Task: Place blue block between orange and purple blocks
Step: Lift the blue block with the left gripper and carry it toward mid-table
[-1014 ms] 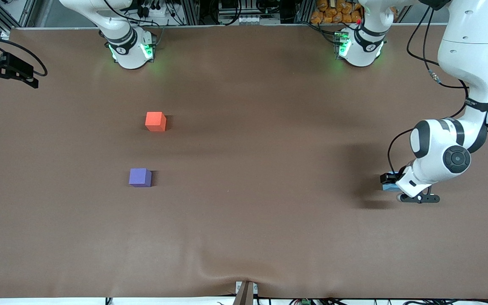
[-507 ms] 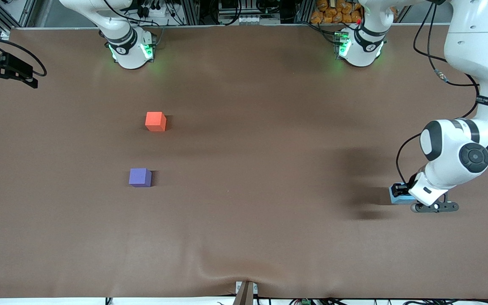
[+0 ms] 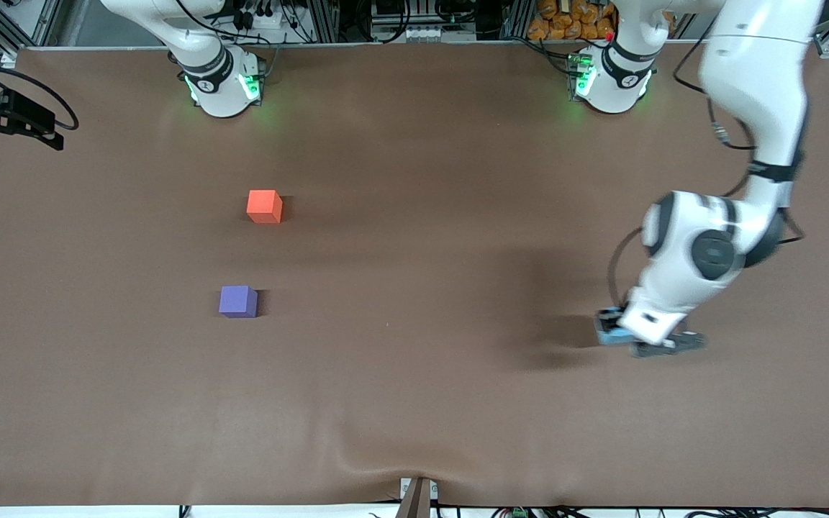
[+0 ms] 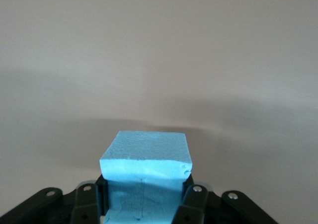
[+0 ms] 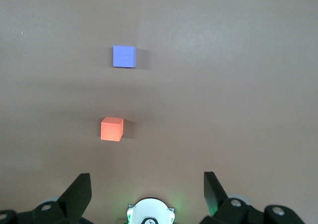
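Note:
The robot's left gripper should release the blue block, now held a little above the table, on the bare middle of the brown table [image 3: 400, 265].
The blue block [image 3: 606, 334] is held in my left gripper [image 3: 614, 332], a little above the table toward the left arm's end. In the left wrist view the block [image 4: 146, 157] fills the gap between the shut fingers [image 4: 195, 204]. The orange block [image 3: 265, 206] and the purple block [image 3: 237, 301] sit on the table toward the right arm's end, with the purple one nearer the front camera and a gap between them. My right gripper [image 5: 146, 179] is open and empty, high above its own base. It looks down on the orange block [image 5: 112, 128] and the purple block [image 5: 123, 56].
The brown table cover [image 3: 414, 374] has a raised wrinkle at the front edge, by a small bracket [image 3: 418, 495]. The two arm bases [image 3: 222, 83] [image 3: 610, 79] stand along the back edge. Black arm hardware [image 3: 4, 122] hangs at the right arm's end.
The left arm first swung slightly toward the left arm's end, then carried the blue block toward the right arm's end. The orange and purple blocks and the right arm have not moved.

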{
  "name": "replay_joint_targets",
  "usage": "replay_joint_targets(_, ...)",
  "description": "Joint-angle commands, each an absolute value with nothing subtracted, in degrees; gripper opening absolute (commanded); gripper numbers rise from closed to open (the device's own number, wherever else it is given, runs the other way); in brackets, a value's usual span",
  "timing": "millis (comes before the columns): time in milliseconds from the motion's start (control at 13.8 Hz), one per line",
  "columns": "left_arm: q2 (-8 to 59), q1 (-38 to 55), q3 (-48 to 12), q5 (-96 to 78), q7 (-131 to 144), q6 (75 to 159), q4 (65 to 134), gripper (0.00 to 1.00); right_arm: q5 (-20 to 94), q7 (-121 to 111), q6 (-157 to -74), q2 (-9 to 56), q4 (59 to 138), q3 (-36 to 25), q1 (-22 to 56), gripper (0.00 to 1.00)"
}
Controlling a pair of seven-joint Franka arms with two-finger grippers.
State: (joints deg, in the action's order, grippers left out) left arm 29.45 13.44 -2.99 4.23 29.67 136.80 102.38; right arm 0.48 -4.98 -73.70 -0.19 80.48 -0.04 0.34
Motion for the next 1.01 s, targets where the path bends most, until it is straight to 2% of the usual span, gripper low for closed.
replay_joint_targets(0,29.44,21.85,-2.11,5.36,42.85,136.14,101.52,0.21,1.32,-5.45,-72.86,0.44,79.10,0.44,-0.70,1.00)
replay_joint_targets(217,31.54,31.95,-2.11,5.36,54.55,135.79,98.19,0.21,1.32,-5.45,-72.95,0.44,79.10,0.44,-0.62,1.00)
replay_joint_targets(362,35.22,38.21,-2.11,5.19,60.35,135.79,93.37,0.21,1.32,-5.45,-72.86,0.44,79.10,0.44,-0.70,1.00)
replay_joint_targets(507,39.79,42.86,-2.11,5.27,64.15,135.79,87.83,0.21,1.32,-5.45,-72.95,0.44,79.10,0.44,-0.62,1.00)
replay_joint_targets(796,45.96,48.51,-1.76,5.36,64.16,135.79,81.83,0.22,1.32,-5.36,-72.95,0.44,79.10,0.44,-0.53,1.00)
replay_joint_targets(869,46.05,49.30,-1.84,5.45,63.64,135.79,81.83,0.41,1.32,-5.36,-72.95,0.44,79.10,0.44,-0.61,1.00)
replay_joint_targets(941,46.49,49.57,-1.85,5.97,63.20,135.79,81.91,0.91,1.32,-5.36,-72.95,0.44,79.10,0.44,-0.44,1.00)
